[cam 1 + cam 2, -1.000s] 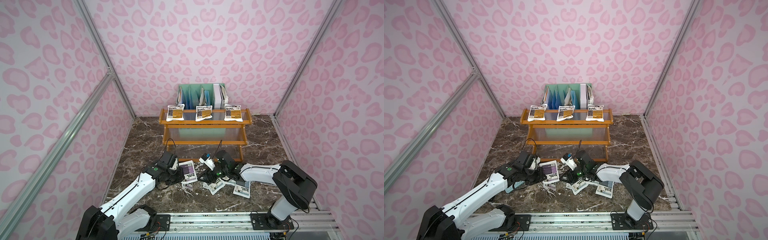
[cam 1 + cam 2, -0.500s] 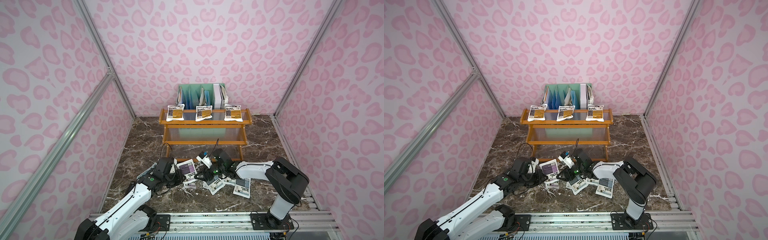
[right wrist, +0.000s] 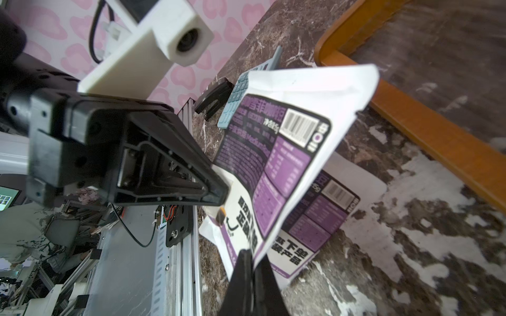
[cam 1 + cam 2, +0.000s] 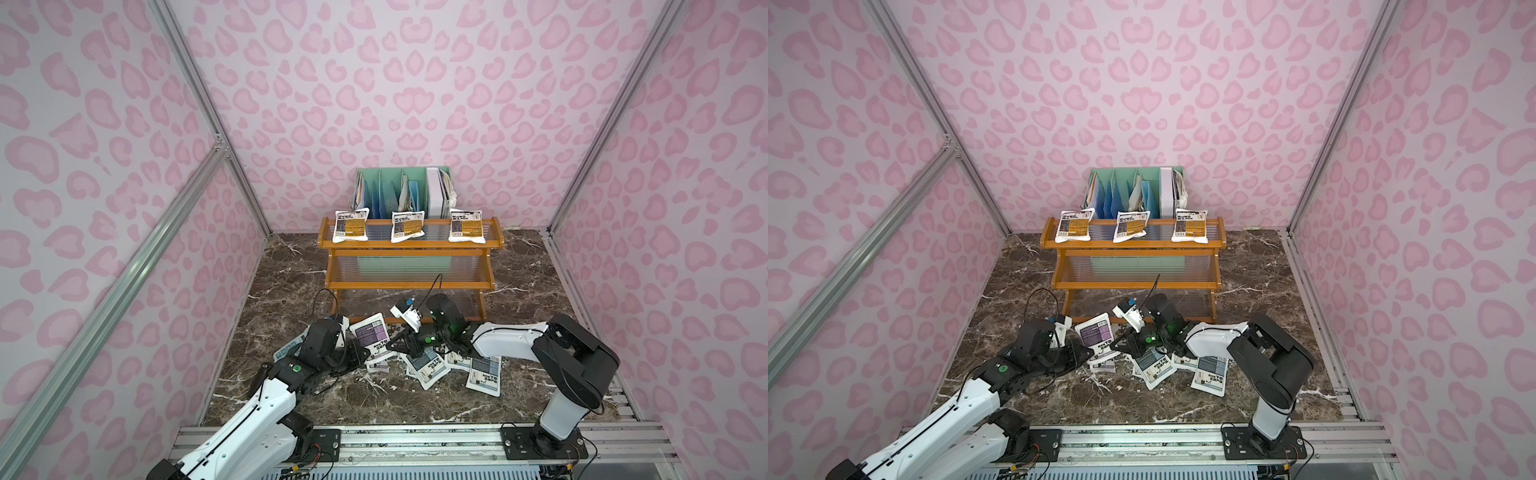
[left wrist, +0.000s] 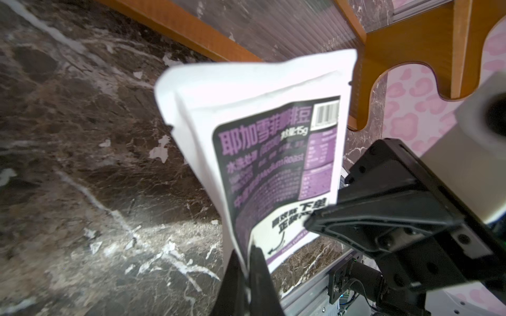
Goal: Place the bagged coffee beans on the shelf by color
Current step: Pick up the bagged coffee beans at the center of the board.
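Next, I release the purple bag, which hangs just above the table now, from my right gripper on the shelf's middle level, at the end (image 4: 359, 276) nearest the calculator.
One purple coffee bean bag (image 4: 370, 336) (image 4: 1096, 336) hangs just above the table in front of the shelf (image 4: 409, 286) (image 4: 1133, 286). My left gripper (image 5: 245, 257) (image 4: 362, 352) is shut on its lower edge. My right gripper (image 3: 253, 260) (image 4: 394, 344) is shut on the same bag (image 3: 287, 142) (image 5: 273, 153) from the opposite side. Three orange bags (image 4: 351, 225) (image 4: 407, 226) (image 4: 466, 225) lie in a row on the shelf's top tier. A second purple bag (image 3: 323, 219) lies on the table under the held one. Three grey-blue bags (image 4: 428, 365) (image 4: 484, 370) lie below the right arm.
A light-blue calculator (image 4: 286, 352) (image 3: 241, 90) lies on the marble table by the left arm. The mint-green file organizer (image 4: 401, 193) stands behind the shelf. The shelf's middle and lowest tiers hold nothing. Pink patterned walls close in both sides.
My right gripper was open beside the purple bag and has shut on its edge. The left arm has risen slightly while keeping its hold on the bag.
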